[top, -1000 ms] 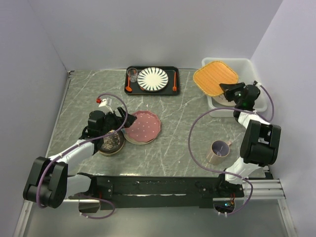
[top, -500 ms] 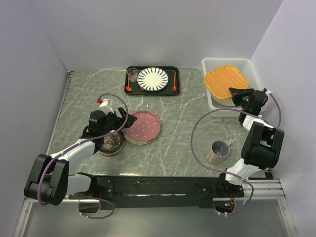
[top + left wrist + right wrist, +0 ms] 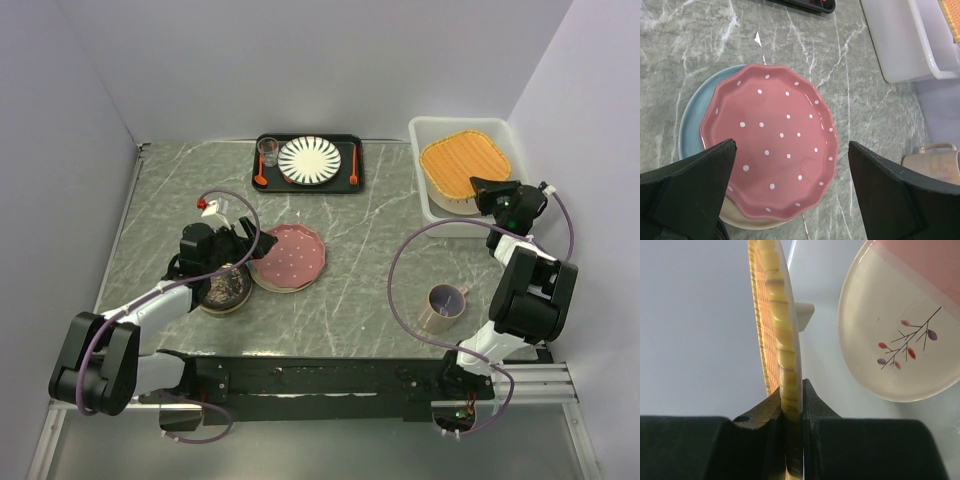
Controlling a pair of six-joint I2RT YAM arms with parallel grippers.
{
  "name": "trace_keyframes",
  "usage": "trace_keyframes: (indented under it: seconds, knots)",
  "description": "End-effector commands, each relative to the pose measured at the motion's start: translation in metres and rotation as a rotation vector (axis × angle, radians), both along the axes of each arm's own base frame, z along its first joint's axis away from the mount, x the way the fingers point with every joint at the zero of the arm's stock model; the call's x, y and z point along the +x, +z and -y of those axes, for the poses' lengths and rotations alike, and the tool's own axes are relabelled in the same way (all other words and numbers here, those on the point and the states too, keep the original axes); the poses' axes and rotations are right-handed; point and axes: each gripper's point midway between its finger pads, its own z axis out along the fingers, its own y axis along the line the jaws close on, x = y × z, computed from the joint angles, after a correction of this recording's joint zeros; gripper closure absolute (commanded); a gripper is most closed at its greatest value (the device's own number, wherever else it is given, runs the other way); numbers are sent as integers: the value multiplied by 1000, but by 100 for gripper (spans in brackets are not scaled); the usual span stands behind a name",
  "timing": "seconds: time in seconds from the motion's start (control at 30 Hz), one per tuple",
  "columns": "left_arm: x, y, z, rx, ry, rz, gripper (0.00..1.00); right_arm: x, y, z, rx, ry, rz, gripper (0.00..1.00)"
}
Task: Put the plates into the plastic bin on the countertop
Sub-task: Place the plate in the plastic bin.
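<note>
The tan woven-look plate will go down on the cream plate in the white plastic bin (image 3: pixel 457 179) (image 3: pixel 925 297) from my right gripper.
My right gripper (image 3: pixel 484 190) (image 3: pixel 791 395) is shut on the near rim of the tan woven-look plate (image 3: pixel 464 164) (image 3: pixel 774 320), held over the white plastic bin (image 3: pixel 432 207). Under it in the bin lies a cream plate with a leaf sprig (image 3: pixel 900 340). The pink dotted plate (image 3: pixel 291 255) (image 3: pixel 772 145) lies on a pale blue-cream plate (image 3: pixel 692 110) on the countertop (image 3: pixel 370 250). My left gripper (image 3: pixel 252 243) (image 3: pixel 790 200) hangs open over the pink plate's left edge. A dark brown patterned plate (image 3: pixel 225 289) lies under the left arm.
A black tray (image 3: pixel 308 161) at the back holds a striped white plate (image 3: pixel 309 158), a glass (image 3: pixel 268 151) and orange cutlery. A tan mug (image 3: pixel 442 305) (image 3: pixel 935 162) stands near the right arm's base. Walls close in the left, back and right sides.
My right gripper has carried the tan plate to the right and slightly to the front, from over the bin's left edge to fully over the bin. The left arm has not moved.
</note>
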Motion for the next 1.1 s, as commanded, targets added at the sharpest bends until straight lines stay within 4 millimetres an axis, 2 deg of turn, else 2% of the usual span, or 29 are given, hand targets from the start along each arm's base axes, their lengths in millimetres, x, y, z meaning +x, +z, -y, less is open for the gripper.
trace_keyframes:
  seconds: [0.0,0.3,0.57,0.83,1.07]
  knots:
    - [11,25,6,-6,-22,87,1,1,63,9,-77,-38,175,100]
    - [12,24,6,-4,-21,86,1,7,60,17,-100,-62,146,100]
    - [12,20,6,-1,-24,76,1,16,40,23,-92,-71,102,100]
    - [12,19,7,2,-28,71,1,25,29,31,-96,-92,79,100]
    - [12,15,8,4,-36,62,1,34,29,37,-125,-131,51,100]
